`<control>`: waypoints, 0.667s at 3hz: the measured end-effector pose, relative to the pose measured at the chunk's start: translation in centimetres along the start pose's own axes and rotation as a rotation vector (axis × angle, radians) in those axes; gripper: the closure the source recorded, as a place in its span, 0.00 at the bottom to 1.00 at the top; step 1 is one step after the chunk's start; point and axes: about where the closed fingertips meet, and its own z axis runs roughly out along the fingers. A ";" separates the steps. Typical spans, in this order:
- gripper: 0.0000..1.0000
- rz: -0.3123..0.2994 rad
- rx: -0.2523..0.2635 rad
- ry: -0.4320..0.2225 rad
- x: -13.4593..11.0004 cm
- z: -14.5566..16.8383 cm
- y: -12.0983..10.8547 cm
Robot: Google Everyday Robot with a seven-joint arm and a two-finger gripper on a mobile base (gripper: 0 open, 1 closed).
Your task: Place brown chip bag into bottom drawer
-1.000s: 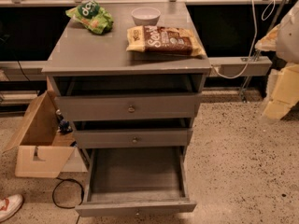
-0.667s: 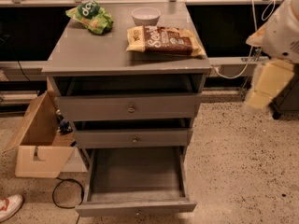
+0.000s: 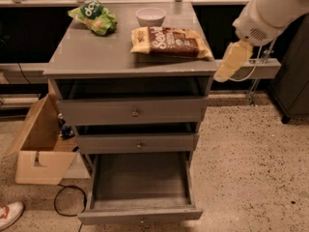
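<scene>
My gripper is going to close on the middle of the brown chip bag's far side (image 3: 177, 35), between the bag's two short ends and facing the white bowl.
The brown chip bag (image 3: 169, 41) lies flat on the grey cabinet top (image 3: 96, 57), right of centre, just in front of a white bowl. The bottom drawer (image 3: 140, 182) is pulled out at floor level and its grey tray holds nothing. My gripper (image 3: 231, 63), cream coloured under the white arm (image 3: 270, 11), hangs at the cabinet's right front corner. It is to the right of the bag and higher, and not touching it.
A green chip bag (image 3: 94, 16) and the white bowl (image 3: 150, 16) sit at the back of the top. The two upper drawers (image 3: 133, 111) are slightly open. A cardboard box (image 3: 38, 146), a cable (image 3: 67, 202) and a shoe (image 3: 9, 214) lie on the floor at left.
My arm has swung in from the right edge, leftward and toward the back, bringing the gripper close to the cabinet's right front corner. The bag and drawers have not moved.
</scene>
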 end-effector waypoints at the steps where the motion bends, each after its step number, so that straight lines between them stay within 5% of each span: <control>1: 0.00 0.027 0.030 -0.022 -2.0 4.0 -3.0; 2: 0.00 0.020 0.035 -0.028 -2.4 4.4 -3.2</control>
